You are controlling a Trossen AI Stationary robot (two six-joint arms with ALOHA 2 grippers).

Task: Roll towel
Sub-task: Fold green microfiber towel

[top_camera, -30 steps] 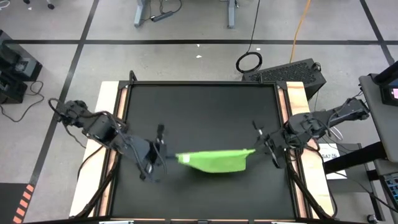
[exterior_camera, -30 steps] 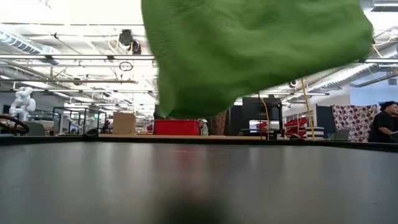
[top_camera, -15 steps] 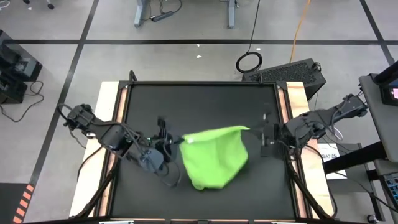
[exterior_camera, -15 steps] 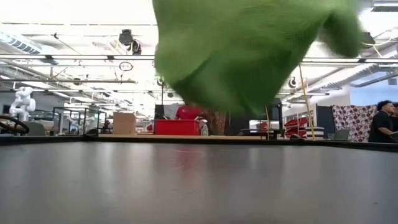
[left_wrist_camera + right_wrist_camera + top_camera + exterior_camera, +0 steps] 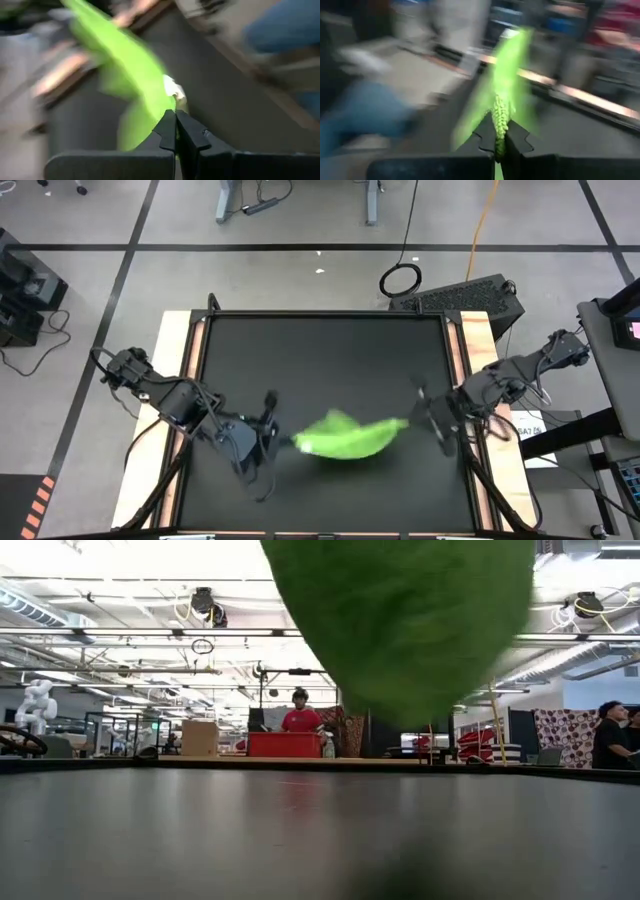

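Next, I release the lime-green towel from my left gripper, spread flat on the bare middle of the black table (image 5: 342, 414).
The lime-green towel (image 5: 350, 437) hangs in the air between my two grippers, over the near half of the black table (image 5: 320, 350). From above it shows as a narrow, slightly arched band. In the low view the towel (image 5: 400, 630) hangs clear of the tabletop, with its lower edge well above it. My left gripper (image 5: 284, 443) is shut on the towel's left end. My right gripper (image 5: 411, 421) is shut on its right end. My left gripper pinches the towel's left upper corner (image 5: 170, 102) between its two shut fingers, slanting down from the table's left. A small white tag shows beside the fingertips. The cloth streams away from the fingers, lifted clear of the table. My right gripper pinches the towel's right upper corner (image 5: 500, 120) between its two shut fingers, coming nearly level from the table's right. The cloth is bunched into several folds between the fingertips. The rest of the towel runs off toward the other gripper, clear of the table.
Light wooden strips (image 5: 178, 395) border the black table on its left and right sides. People (image 5: 300, 718) stand in the room beyond the far edge. Bare tabletop lies under and all around the hanging towel.
Both grippers have kept hold of the towel. Half a second ago its free part swung out toward the near edge and spread wide. It has since fallen back into a narrow band between the grippers. My left gripper has moved toward the near edge and rolled. My right gripper has risen.
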